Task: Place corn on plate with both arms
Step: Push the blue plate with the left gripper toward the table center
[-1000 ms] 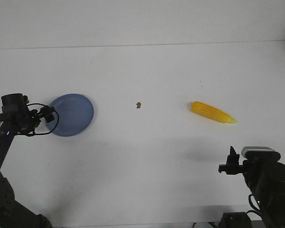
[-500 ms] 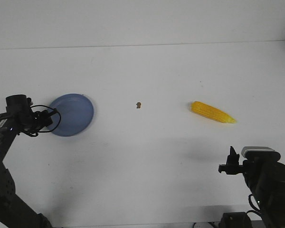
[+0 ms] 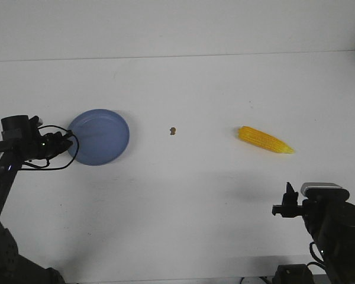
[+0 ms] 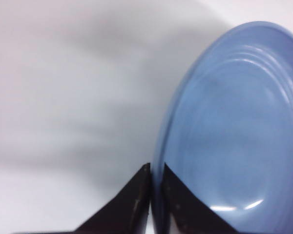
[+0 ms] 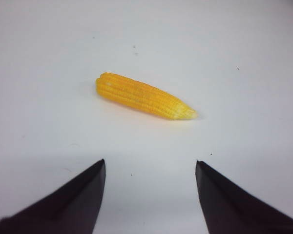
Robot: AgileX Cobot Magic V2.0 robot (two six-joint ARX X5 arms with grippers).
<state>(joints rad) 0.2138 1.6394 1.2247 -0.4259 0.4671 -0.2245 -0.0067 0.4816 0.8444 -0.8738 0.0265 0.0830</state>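
Observation:
The robot's left gripper will release the blue plate on the table [image 3: 170, 193] between the brown speck and the front edge.
The blue plate [image 3: 100, 136] lies at the left of the white table. My left gripper [image 3: 66, 142] is shut on the plate's left rim; in the left wrist view the two black fingertips pinch the rim of the plate [image 4: 224, 126], gripper [image 4: 156, 168]. The yellow corn [image 3: 265, 139] lies on the table at the right, tip pointing right. My right gripper [image 3: 287, 198] is open and empty, nearer the front edge than the corn. In the right wrist view the corn [image 5: 144, 96] lies ahead of the open gripper [image 5: 150, 163], apart from it.
A tiny brown speck [image 3: 173, 130] lies on the table between the plate and the corn. The table's far edge meets a white wall. The right arm's camera block [image 3: 324, 189] sits at the front right.
My left gripper has pulled the plate a little to the right, toward the table's middle. The right arm and the corn have not moved.

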